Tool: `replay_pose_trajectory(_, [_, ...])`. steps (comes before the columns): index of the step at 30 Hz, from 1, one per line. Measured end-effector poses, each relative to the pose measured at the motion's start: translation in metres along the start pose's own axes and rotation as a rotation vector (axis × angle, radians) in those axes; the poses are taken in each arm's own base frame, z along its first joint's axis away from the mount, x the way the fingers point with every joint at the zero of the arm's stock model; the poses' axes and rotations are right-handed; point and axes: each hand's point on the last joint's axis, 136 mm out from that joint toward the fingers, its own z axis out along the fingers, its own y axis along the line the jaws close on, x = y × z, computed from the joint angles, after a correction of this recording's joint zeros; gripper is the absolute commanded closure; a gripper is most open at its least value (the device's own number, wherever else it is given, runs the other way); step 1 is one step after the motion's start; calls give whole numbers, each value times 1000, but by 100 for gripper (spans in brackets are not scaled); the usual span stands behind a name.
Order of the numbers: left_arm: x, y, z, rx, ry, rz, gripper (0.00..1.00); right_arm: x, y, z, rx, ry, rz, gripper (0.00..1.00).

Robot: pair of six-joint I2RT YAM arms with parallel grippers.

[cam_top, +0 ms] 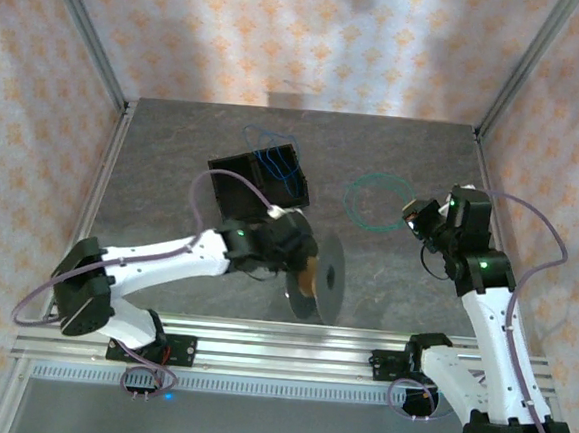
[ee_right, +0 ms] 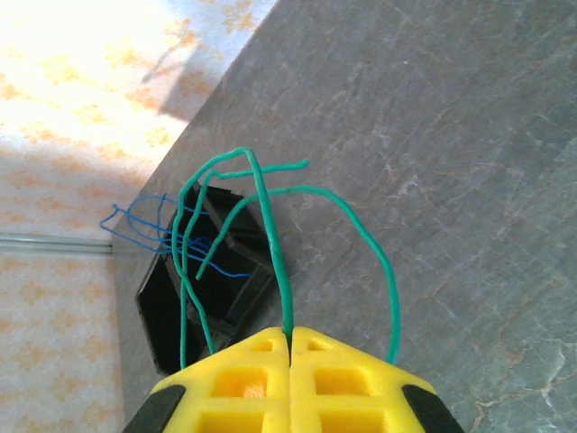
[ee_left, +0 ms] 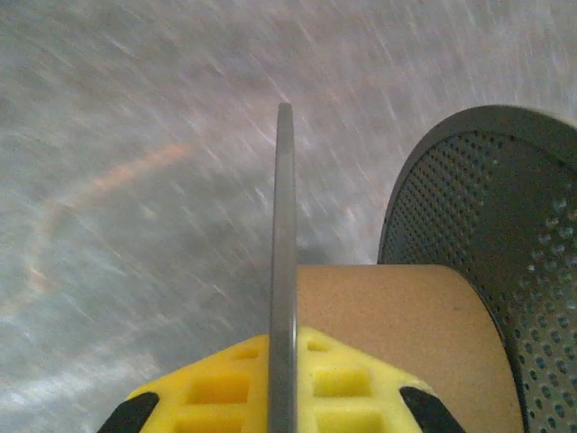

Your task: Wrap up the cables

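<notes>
My left gripper has the spool. I will let go of it with that gripper on the grey table (cam_top: pixel 270 236), just in front of the black box.
The green cable (cam_top: pixel 374 204) is held up in loose loops above the grey table, right of centre. My right gripper (cam_top: pixel 413 215) is at its right side. In the right wrist view the yellow fingers (ee_right: pixel 290 341) are shut on one strand of the green cable (ee_right: pixel 273 236), and the loops arch away ahead of them. The thin blue cable (cam_top: pixel 274 161) is tangled over a black box (cam_top: pixel 257 184); from the right wrist the blue cable (ee_right: pixel 142 225) is seen beyond the green one. My left gripper (ee_left: pixel 285 341) is shut on the thin grey flange (ee_left: pixel 285 225) of a dark grey spool (cam_top: pixel 317 276).
The spool has a brown cardboard core (ee_left: pixel 397 334) and a perforated second flange (ee_left: pixel 496 244). It is held on edge above the table's front by the left gripper (cam_top: pixel 299 257). The black box (ee_right: pixel 221 302) is open. Patterned walls enclose the table on three sides.
</notes>
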Motion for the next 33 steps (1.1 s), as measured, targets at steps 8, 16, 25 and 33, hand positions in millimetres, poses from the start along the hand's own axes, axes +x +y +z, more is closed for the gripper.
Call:
replay_pose_trajectory(8, [-62,45,9,72,-91,-131,100,4,39,-12,-195,27,-82,100])
replay_pose_trajectory(16, [-100,34,-14,-4,-115,73,100,28,63,-18,-369,147,-183,100])
replay_pose_trajectory(25, [-116,32,-25,-120,-75,469,100,29,61,-25,-382,98,-347,100])
replay_pose_trajectory(33, [-122,48,-18,-243,-29,667,88,23,59,-23,-363,56,-394,100])
